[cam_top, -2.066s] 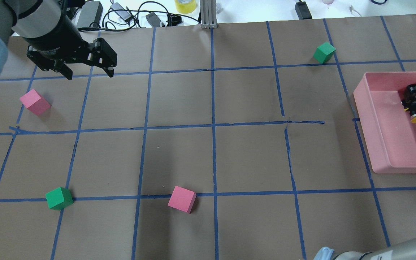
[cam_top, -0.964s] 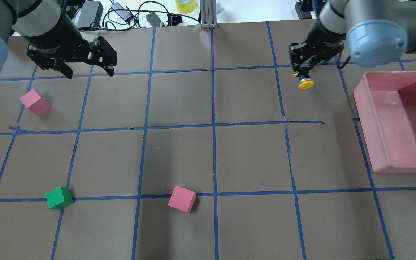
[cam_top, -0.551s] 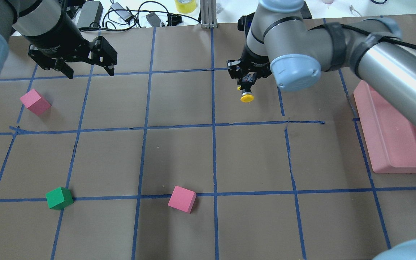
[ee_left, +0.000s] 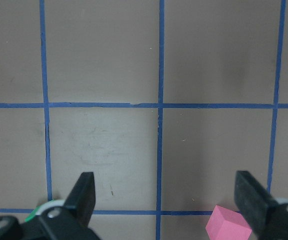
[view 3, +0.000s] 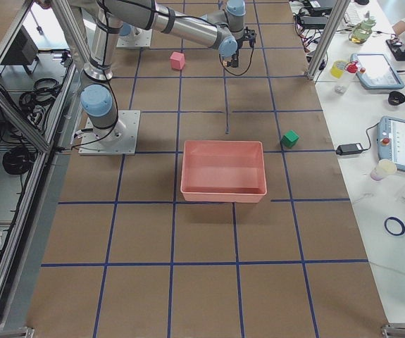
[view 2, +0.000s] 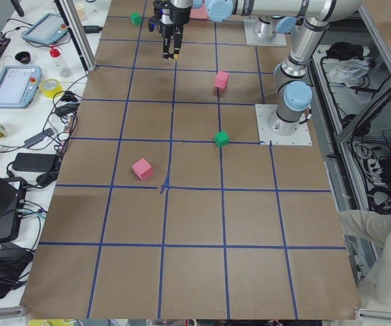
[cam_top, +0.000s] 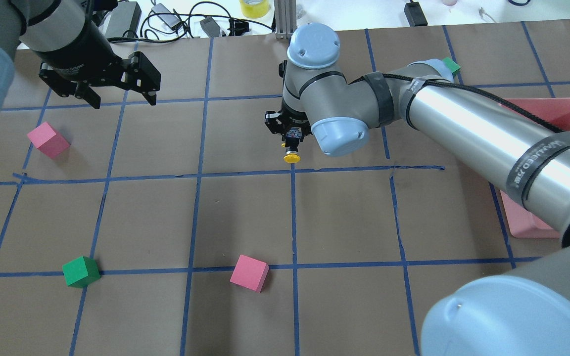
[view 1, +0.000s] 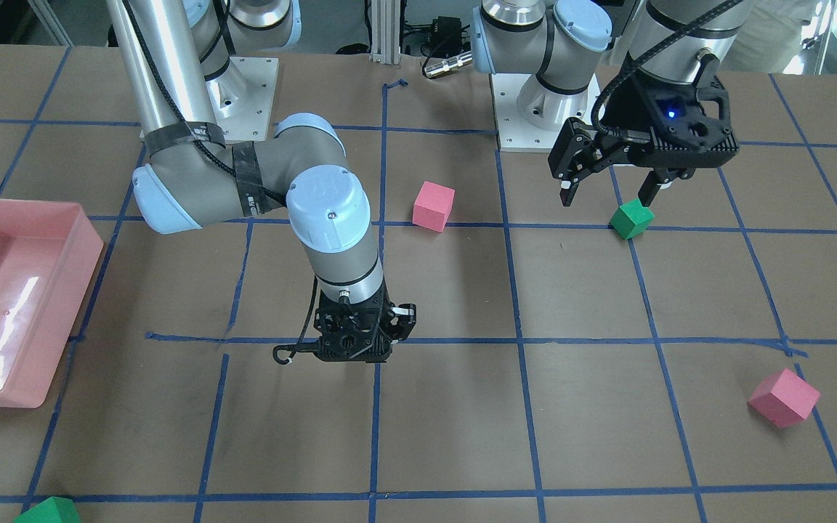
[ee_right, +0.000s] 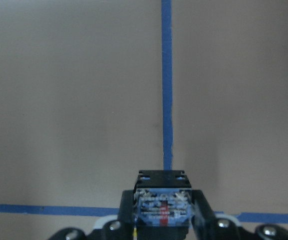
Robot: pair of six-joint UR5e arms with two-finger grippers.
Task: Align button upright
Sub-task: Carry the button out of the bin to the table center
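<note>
I should use my right gripper to set the button, now held above the paper, down close to the tape that crosses under it, on the side away from the pink tray (view 1: 391,363) (ee_right: 144,172).
My right gripper (cam_top: 291,144) reaches across to the middle of the table and is shut on the button (cam_top: 291,157). It holds the button above the paper near a tape crossing, with the yellow cap pointing sideways, toward the robot. In the right wrist view the button's terminal base (ee_right: 163,207) faces the camera, clamped between the jaws. In the front-facing view the right gripper (view 1: 357,350) hides the button. My left gripper (cam_top: 122,101) is open and empty at the far left; in the front-facing view the left gripper (view 1: 607,200) hangs above a green cube (view 1: 631,220).
Pink cubes (cam_top: 48,140) (cam_top: 249,273) and a green cube (cam_top: 81,271) lie on the brown taped paper. Another green cube (cam_top: 451,64) peeks from behind the right arm. The pink tray (view 1: 62,305) stands at the robot's right, partly hidden in the overhead view.
My right arm has carried the button out of the pink tray and leftward across the table to the middle. The left gripper has not moved.
</note>
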